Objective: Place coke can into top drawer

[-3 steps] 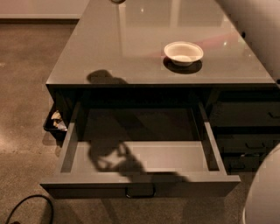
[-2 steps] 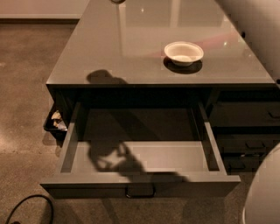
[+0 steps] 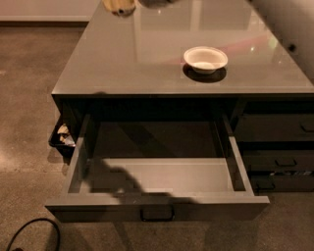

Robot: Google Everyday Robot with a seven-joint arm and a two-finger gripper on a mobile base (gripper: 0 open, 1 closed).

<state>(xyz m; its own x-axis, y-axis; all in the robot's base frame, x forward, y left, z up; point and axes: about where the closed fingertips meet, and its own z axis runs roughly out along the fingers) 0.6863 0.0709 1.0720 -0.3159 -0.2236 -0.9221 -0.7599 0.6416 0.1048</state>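
Note:
I am going to release the coke can on the shaded back part of the top drawer's bottom point(image 3: 131, 151), over toward the side of the small dark bin.
The top drawer point(image 3: 162, 174) is pulled wide open at the front of the grey cabinet. Its grey floor is bare, with a dark shadow across the left front, and its curved handle point(image 3: 157, 214) faces me. The coke can is not in view. Only a small tan part of my gripper point(image 3: 120, 6) shows at the top edge, above the far left of the cabinet top and well behind the drawer. The frame cuts off the rest of it.
A round white bowl point(image 3: 205, 59) sits on the glossy cabinet top point(image 3: 122, 63). My white arm point(image 3: 294, 29) crosses the top right corner. Narrower stacked drawers point(image 3: 274, 147) are closed on the right. A small dark bin point(image 3: 63, 137) and a black cable point(image 3: 29, 233) lie on the floor at the left.
The gripper shows a little more at the top edge. The arm's shadow has left the cabinet top and shifted to the drawer's left front. Drawer and bowl have not moved.

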